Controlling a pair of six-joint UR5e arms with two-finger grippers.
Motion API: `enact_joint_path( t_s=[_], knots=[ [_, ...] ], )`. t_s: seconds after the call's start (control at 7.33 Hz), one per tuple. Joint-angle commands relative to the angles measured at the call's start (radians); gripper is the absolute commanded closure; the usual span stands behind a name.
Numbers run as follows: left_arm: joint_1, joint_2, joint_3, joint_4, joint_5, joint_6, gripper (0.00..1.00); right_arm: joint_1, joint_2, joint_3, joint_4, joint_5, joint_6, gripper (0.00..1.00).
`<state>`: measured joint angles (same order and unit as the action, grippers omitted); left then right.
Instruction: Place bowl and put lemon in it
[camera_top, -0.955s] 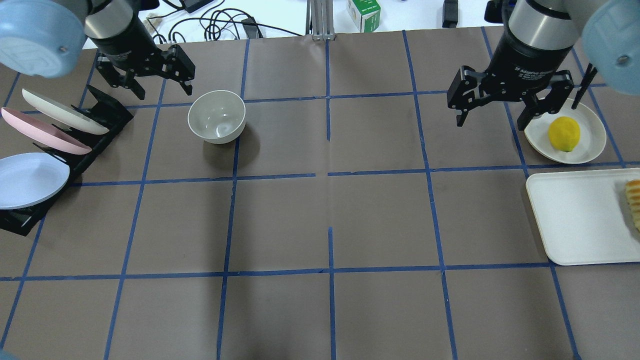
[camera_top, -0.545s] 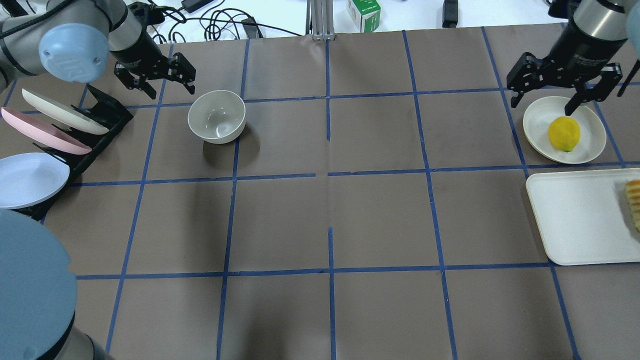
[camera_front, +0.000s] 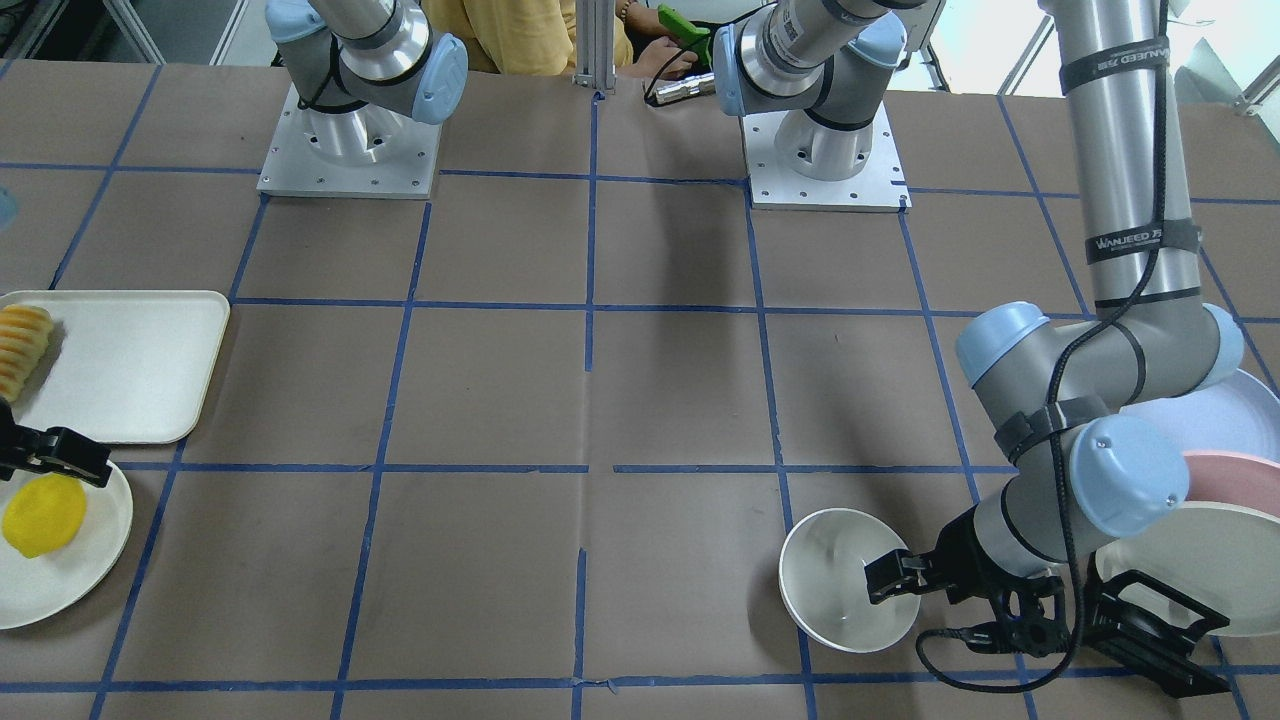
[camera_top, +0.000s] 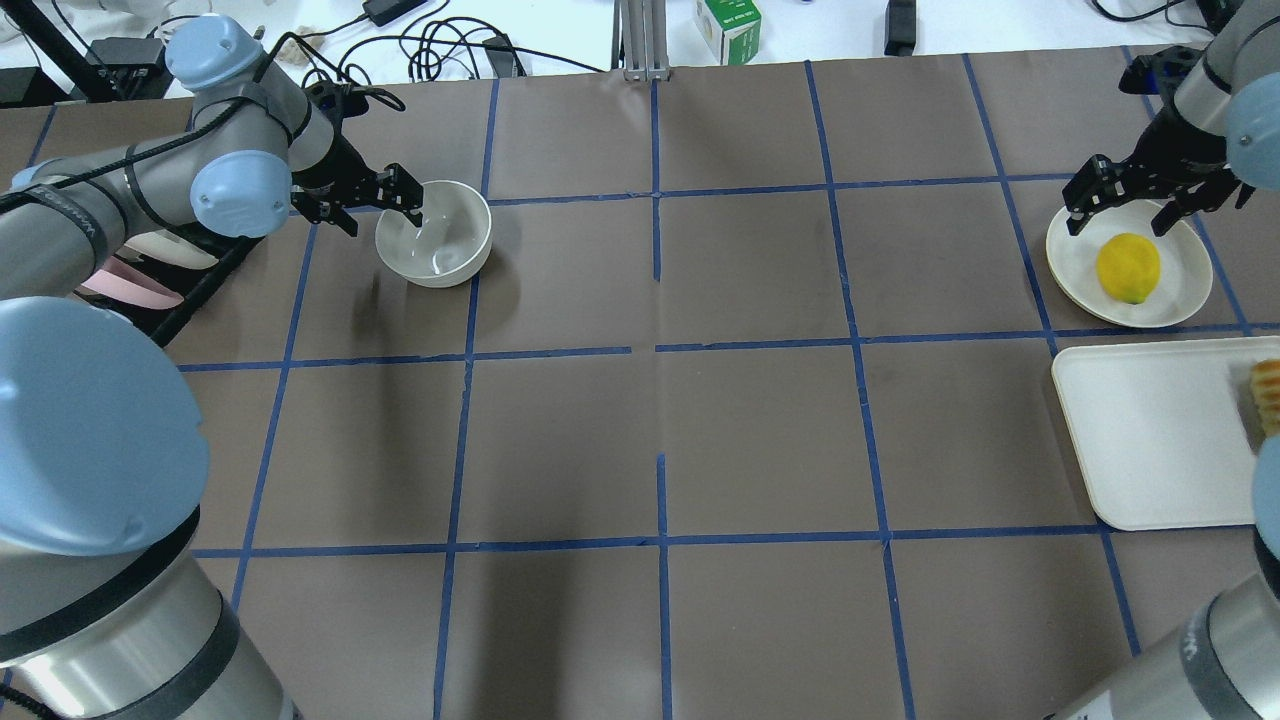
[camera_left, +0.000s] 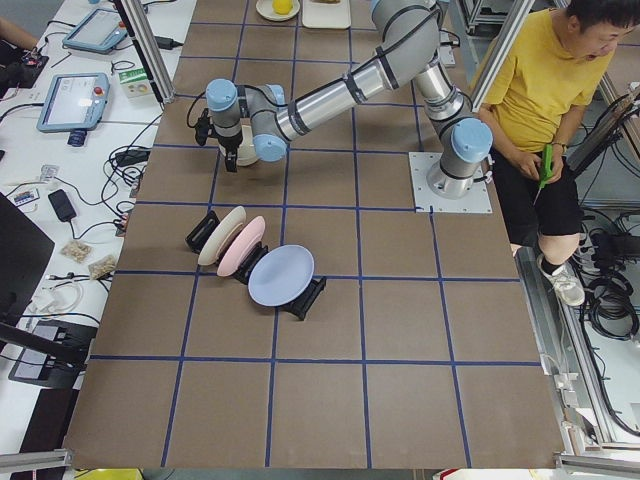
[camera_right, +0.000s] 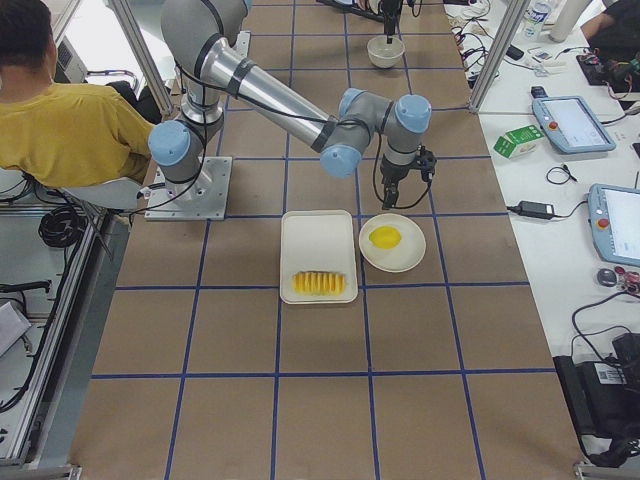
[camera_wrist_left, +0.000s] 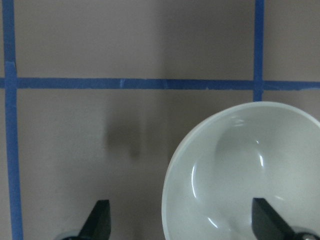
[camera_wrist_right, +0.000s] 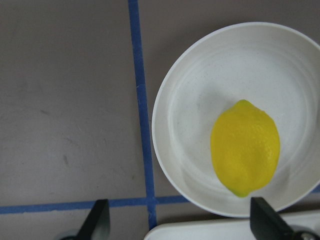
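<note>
The fingers of my right gripper will next close around the middle (camera_front: 46, 516) (camera_wrist_right: 245, 150) of the yellow lemon on the off-white plate, so that they hold both sides of it.
The off-white bowl (camera_top: 447, 252) stands upright on the brown table at the far left; it also shows in the front view (camera_front: 838, 600) and the left wrist view (camera_wrist_left: 240, 175). My left gripper (camera_top: 383, 220) is open and straddles the bowl's left rim, one finger over the inside, one outside. The yellow lemon (camera_top: 1128, 267) lies on a flat off-white plate (camera_top: 1075, 270) at the far right, and shows in the right wrist view (camera_wrist_right: 245, 147). My right gripper (camera_top: 1120, 222) is open and empty, above the plate's far edge, just behind the lemon.
A white rectangular tray (camera_top: 1150, 440) with ridged pale-orange sliced food (camera_top: 1268, 385) lies just in front of the lemon's plate. A black rack with white, pink and blue plates (camera_left: 260, 265) stands left of the bowl. Cables and a green box (camera_top: 728, 28) lie beyond the table's far edge.
My left gripper has come down and rightward to the bowl's rim. My right gripper has moved right and lower, to over the plate's far edge. The bowl and lemon have not moved.
</note>
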<state>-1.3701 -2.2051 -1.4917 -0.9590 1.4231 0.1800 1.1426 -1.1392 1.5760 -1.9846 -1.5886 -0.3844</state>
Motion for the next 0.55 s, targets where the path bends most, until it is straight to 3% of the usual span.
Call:
enact_joint_path(
  t_s=[0.0,0.41],
  knots=[
    [0.0,-0.006,-0.007,0.007,0.002,0.003,0.34,-0.013,0.076,0.001,-0.106,-0.017,-0.122,0.0],
    [-0.003,0.01,-0.025,-0.044,-0.001,0.0,0.53,-0.047,0.098,0.001,-0.117,-0.051,-0.228,0.0]
  ],
)
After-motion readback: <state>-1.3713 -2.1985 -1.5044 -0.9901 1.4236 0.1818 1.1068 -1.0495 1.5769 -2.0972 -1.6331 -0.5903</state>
